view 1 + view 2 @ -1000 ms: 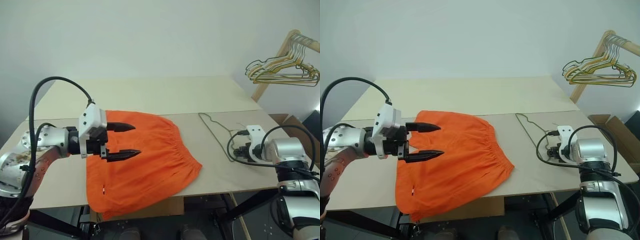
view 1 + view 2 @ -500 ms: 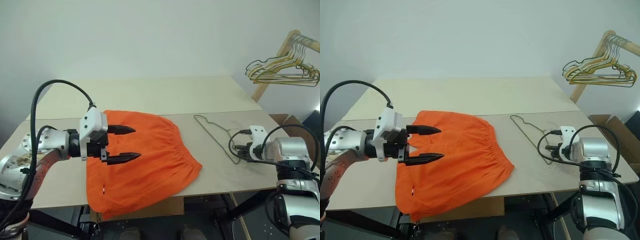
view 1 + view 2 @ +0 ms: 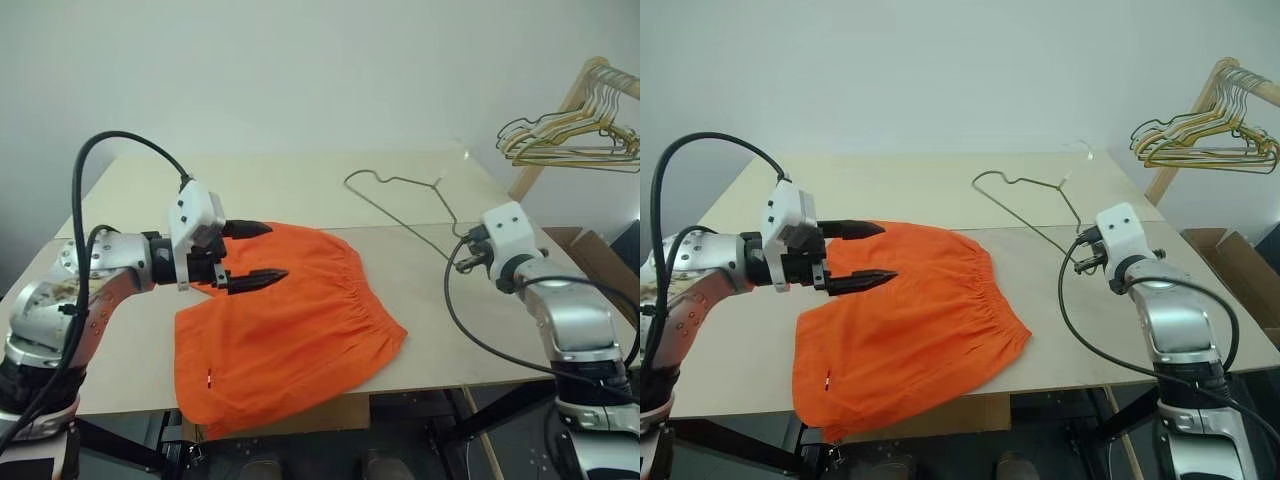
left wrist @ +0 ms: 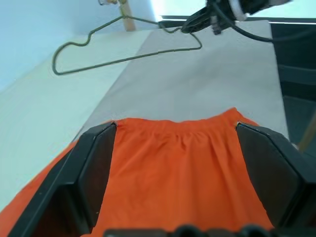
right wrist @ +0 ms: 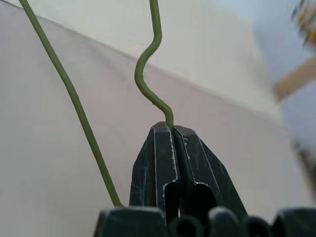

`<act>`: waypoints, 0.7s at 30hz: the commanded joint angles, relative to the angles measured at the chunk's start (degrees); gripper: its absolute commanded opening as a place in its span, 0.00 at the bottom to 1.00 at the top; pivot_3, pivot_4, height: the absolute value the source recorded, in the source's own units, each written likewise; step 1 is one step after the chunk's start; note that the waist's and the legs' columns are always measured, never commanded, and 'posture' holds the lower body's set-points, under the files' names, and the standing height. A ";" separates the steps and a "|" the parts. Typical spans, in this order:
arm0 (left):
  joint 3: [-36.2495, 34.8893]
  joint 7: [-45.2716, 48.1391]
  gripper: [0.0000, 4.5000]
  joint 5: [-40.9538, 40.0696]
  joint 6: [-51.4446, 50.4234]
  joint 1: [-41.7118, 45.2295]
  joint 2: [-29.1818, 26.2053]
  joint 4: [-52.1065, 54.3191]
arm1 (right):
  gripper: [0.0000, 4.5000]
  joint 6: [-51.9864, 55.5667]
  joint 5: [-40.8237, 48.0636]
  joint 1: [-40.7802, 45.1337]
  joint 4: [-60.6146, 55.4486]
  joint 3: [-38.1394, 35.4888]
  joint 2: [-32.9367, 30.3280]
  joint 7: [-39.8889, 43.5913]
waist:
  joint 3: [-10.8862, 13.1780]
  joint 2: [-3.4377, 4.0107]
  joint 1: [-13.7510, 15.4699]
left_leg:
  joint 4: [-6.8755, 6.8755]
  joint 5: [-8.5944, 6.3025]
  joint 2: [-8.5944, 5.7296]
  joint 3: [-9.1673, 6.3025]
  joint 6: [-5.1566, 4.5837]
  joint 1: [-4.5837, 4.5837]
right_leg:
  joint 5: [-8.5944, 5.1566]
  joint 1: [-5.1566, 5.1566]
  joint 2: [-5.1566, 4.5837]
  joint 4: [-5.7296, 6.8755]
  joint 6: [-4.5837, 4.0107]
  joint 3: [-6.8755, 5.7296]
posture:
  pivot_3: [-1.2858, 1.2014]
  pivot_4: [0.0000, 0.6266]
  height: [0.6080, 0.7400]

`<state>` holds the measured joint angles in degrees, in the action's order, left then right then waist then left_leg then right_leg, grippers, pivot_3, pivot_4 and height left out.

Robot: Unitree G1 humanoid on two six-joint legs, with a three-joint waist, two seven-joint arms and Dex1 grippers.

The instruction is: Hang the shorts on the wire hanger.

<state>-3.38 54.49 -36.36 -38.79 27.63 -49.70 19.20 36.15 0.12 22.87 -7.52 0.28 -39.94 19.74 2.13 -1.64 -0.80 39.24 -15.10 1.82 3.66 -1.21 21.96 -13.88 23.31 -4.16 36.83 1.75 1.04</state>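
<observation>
The hanger hangs from my right gripper by only its shoulder wire, so my left gripper takes the hanger's loose end (image 3: 348,182) next while my right gripper regrips the hanger's corner.
The orange shorts (image 3: 290,325) lie flat on the table, waistband toward the right. My left gripper (image 3: 272,252) hovers open just above their far left part, with nothing between its fingers (image 4: 94,168); in its wrist view the shorts (image 4: 177,173) lie under the gap. The wire hanger (image 3: 400,224) is held up off the table, tilted, above the far board. My right gripper (image 3: 466,243) is shut on one shoulder end of the hanger (image 5: 137,74), and its fingers (image 5: 158,163) are pressed together on the wire. The left wrist view shows the hanger (image 4: 123,59) beyond the shorts.
A bunch of several gold and dark wire hangers (image 3: 575,140) hangs on a wooden rack at the back right. The table (image 3: 300,185) is two pale boards with a seam across the middle. A cardboard box (image 3: 578,243) sits beyond the right edge.
My right gripper has closed on the hanger and lifted it off the table, swinging it up and toward the back. My left gripper has edged forward over the shorts, still open.
</observation>
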 commanded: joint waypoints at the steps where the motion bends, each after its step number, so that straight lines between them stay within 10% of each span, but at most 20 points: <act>1: -1.69 1.77 0.96 -0.96 -0.21 3.38 -0.21 -3.38 | 0.00 -19.65 -5.47 -0.72 -2.05 1.74 -4.04 1.79 | 0.00 0.00 -0.05 | 0.00 0.00 0.00 0.00 0.00 0.00 | 0.00 0.01 0.00 0.00 0.00 0.01 | 0.53 0.00 1.00; 10: 4.40 6.89 0.96 6.34 1.05 12.18 -0.49 -15.63 | 0.00 -51.97 -8.85 -1.49 4.03 2.79 -7.89 6.65 | 0.01 -0.03 -0.11 | 0.00 0.00 0.02 0.12 -0.01 -0.03 | 0.00 -0.05 0.03 -0.02 -0.01 -0.03 | 0.53 0.00 1.00; 21: 11.19 14.68 0.96 6.96 -5.66 15.63 1.31 -19.75 | 0.00 -57.43 -8.75 -0.25 4.37 1.57 -5.54 8.16 | 0.02 -0.03 -0.24 | 0.01 0.00 0.02 0.10 -0.01 -0.01 | 0.01 -0.03 0.02 -0.02 -0.01 0.00 | 0.51 0.00 1.00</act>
<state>7.80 67.40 -29.52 -44.80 42.22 -48.07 -1.05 -20.10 -8.98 21.06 -1.30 3.93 -45.41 27.78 2.15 -1.68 -1.04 39.24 -15.10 1.84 3.76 -1.22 21.95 -13.87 23.28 -4.14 36.81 1.73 1.04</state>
